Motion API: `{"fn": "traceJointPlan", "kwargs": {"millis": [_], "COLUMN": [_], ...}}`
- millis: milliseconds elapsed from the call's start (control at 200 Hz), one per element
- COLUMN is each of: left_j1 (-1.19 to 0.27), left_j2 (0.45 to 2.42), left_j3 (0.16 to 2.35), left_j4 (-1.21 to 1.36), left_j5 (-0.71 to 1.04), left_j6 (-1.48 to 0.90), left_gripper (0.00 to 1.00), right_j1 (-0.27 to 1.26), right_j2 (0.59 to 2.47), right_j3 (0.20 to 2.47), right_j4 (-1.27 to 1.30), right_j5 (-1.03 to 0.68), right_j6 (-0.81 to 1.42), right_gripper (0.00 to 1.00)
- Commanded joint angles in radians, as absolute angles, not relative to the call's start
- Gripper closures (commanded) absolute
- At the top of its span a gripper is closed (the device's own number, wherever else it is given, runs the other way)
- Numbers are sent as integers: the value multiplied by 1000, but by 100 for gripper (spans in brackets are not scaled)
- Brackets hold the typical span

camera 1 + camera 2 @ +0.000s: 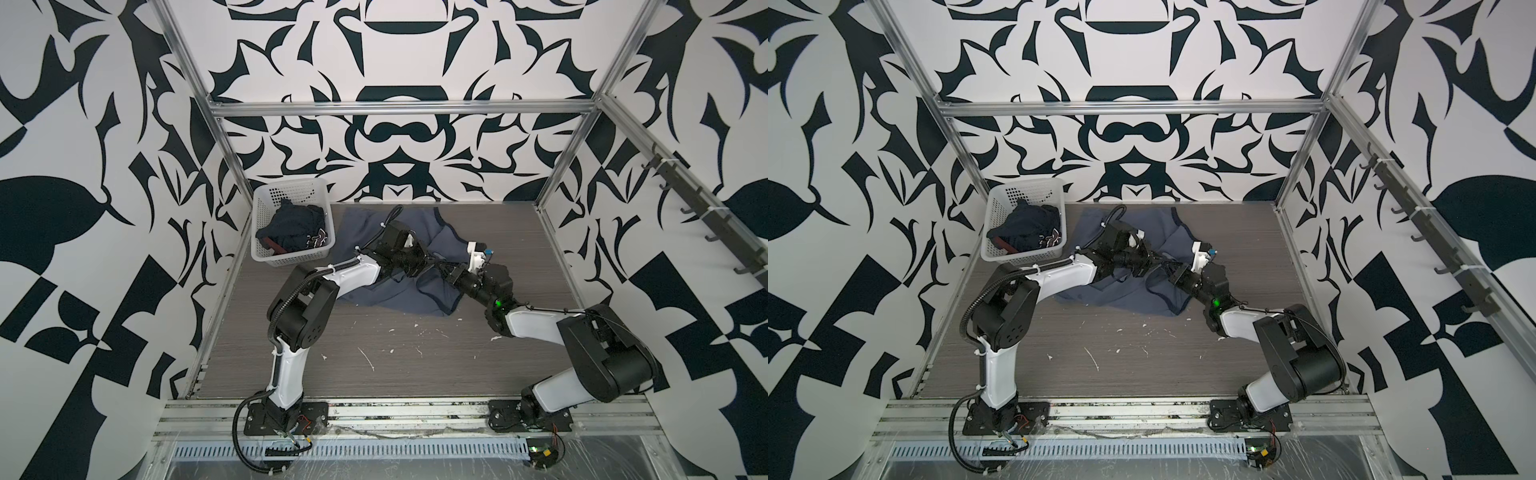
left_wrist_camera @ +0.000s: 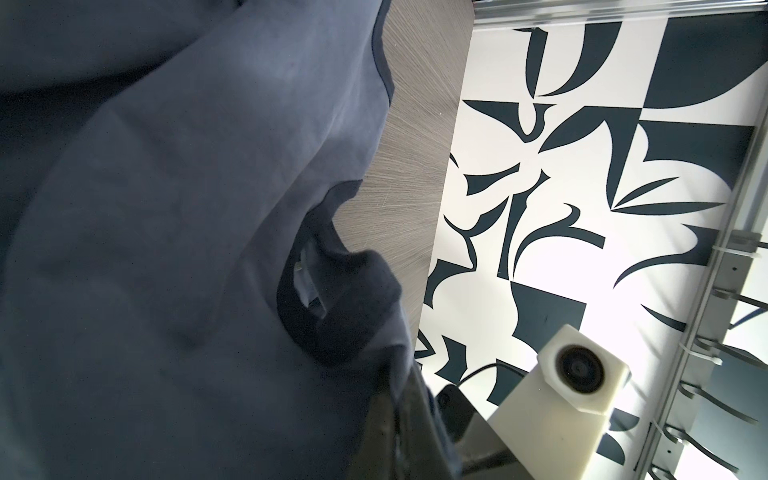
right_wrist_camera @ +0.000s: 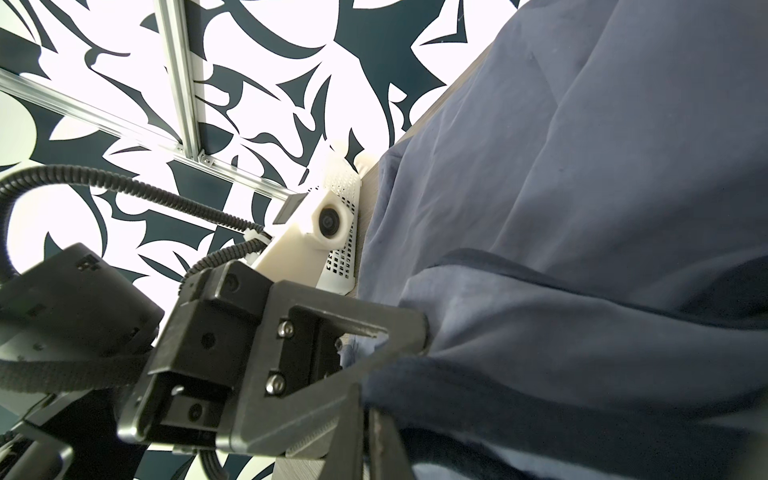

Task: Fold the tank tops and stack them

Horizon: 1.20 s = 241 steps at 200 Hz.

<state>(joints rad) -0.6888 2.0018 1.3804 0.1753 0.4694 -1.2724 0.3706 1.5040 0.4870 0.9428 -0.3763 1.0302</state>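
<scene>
The robot's right gripper should set the top's dark-trimmed edge down on the bare table (image 1: 528, 297) toward the hook-rail wall.
The slate-blue tank top (image 1: 399, 297) (image 1: 1125, 295) lies crumpled across the back middle of the grey table (image 1: 374, 374), partly under both arms. A navy tank top (image 1: 291, 235) (image 1: 1025, 230) with red trim is bunched inside the basket. My left gripper (image 1: 426, 258) (image 1: 1156, 262) (image 2: 395, 395) is shut on a raised fold of the slate-blue cloth (image 2: 187, 208). Right beside it, my right gripper (image 1: 442, 268) (image 1: 1171, 270) (image 3: 365, 405) is shut on the same top's dark-trimmed edge (image 3: 582, 208). The two grippers nearly touch.
A white perforated basket (image 1: 286, 185) (image 1: 1025, 187) (image 3: 343, 187) stands at the table's back left corner. White flecks (image 1: 370, 357) dot the bare front half of the table. An aluminium frame and a rail of hooks (image 1: 698, 208) line the right wall.
</scene>
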Motion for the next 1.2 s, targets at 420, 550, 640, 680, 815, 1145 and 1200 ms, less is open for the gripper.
{"fn": "traceJointPlan", "kwargs": {"millis": [420, 550, 640, 680, 815, 1145, 1200], "left_j1": [-643, -575, -510, -481, -392, -264, -264], "left_j2": [1796, 1663, 1578, 1539, 1416, 1329, 1338], "left_j3": [1421, 1278, 1174, 1120, 958, 735, 720], "left_j4": [-291, -346, -410, -427, -462, -430, -418], "left_j5": [200, 75, -12, -43, -130, -79, -57], "left_j6": [-852, -778, -735, -724, -702, -765, -765], "left_gripper": [34, 30, 30, 30, 30, 38, 38], "right_j1": [186, 74, -22, -70, -215, -357, -357], "right_j2": [1111, 1024, 992, 980, 983, 1133, 1146], "right_j3": [538, 553, 537, 523, 508, 497, 499], "right_j4": [312, 140, 82, 67, -5, 26, 24], "right_j5": [-195, -184, -191, -200, -213, -295, -292], "right_j6": [915, 882, 890, 895, 909, 934, 923], "right_gripper": [100, 100, 100, 100, 100, 100, 100]}}
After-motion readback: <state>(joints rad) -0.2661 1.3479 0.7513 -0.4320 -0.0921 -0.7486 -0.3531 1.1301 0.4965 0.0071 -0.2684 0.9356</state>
